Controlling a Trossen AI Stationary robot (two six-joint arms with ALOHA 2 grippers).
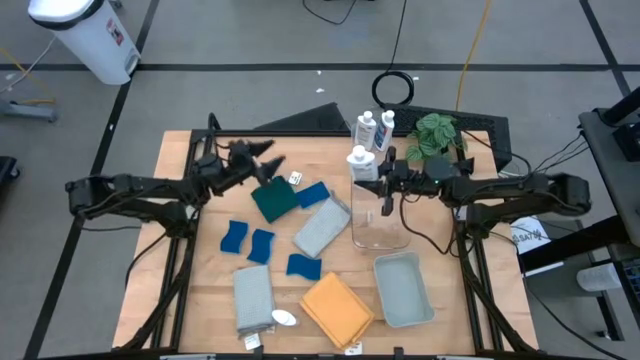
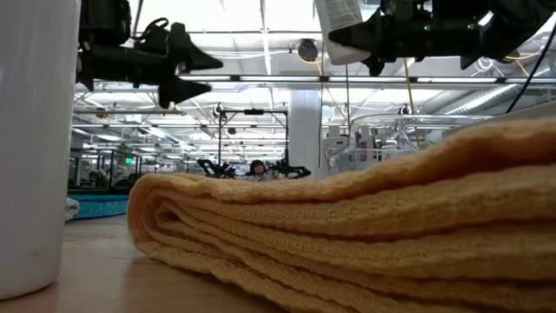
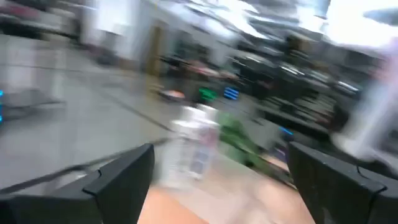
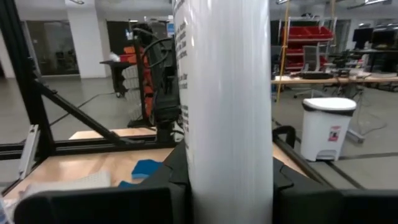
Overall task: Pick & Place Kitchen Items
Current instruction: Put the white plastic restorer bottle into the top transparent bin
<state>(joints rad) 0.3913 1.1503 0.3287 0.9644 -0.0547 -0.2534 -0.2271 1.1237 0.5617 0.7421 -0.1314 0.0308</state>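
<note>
Next, my left gripper takes the white bottle, which my right gripper holds low on its body, before my right gripper grips the bottle's cap (image 1: 358, 152).
My right gripper (image 1: 374, 178) is shut on a white bottle (image 1: 361, 165) with dark print, above the far end of the clear bin (image 1: 380, 232). The bottle fills the right wrist view (image 4: 227, 106). My left gripper (image 1: 266, 160) is open and empty, raised above the far edge of the dark teal cloth (image 1: 272, 201); it also shows in the low view (image 2: 193, 74). Two more white bottles (image 1: 376, 127) stand at the table's far edge. Several blue sponges (image 1: 261, 245), two grey cloths (image 1: 322, 229) and an orange cloth (image 1: 336, 308) lie flat on the table. My right gripper pinches the bottle's body (image 4: 186, 174) between its two fingers (image 4: 93, 202), one on each side. The fingers come level from the table's right side and lie across the bottle. The bottle stands upright in the hold, lifted clear above the bin.
A pale grey-blue tray (image 1: 404, 290) lies at the near right beside the orange cloth. A green plant (image 1: 436, 136) stands at the far right, behind my right arm. The orange cloth (image 2: 347, 226) and a white object (image 2: 35, 148) stand close before the low camera.
</note>
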